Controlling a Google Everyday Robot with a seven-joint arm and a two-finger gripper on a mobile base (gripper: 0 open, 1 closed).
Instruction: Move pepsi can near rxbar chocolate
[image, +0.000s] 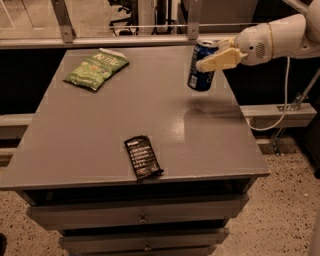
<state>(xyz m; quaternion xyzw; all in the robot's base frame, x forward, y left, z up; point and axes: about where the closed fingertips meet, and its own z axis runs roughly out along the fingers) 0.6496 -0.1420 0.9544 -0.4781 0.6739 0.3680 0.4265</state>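
Note:
The pepsi can, now hanging tilted above the table, will be released by my gripper on the grey table (169, 132), just past the far corner of the rxbar chocolate.
The pepsi can (201, 70), dark blue with a silver top, hangs tilted above the far right part of the grey table (90, 130). My gripper (214, 56) comes in from the right and is shut on the can's upper part, its cream fingers (220, 60) across the side. The can casts a shadow on the table below it. The rxbar chocolate (143, 157), a flat black wrapper with white text, lies near the table's front edge, well down and left of the can.
A green chip bag (97, 68) lies at the table's far left. Drawers (140, 218) sit under the tabletop. A rail (125, 35) runs behind the table. A white cable (280, 110) hangs at the right.

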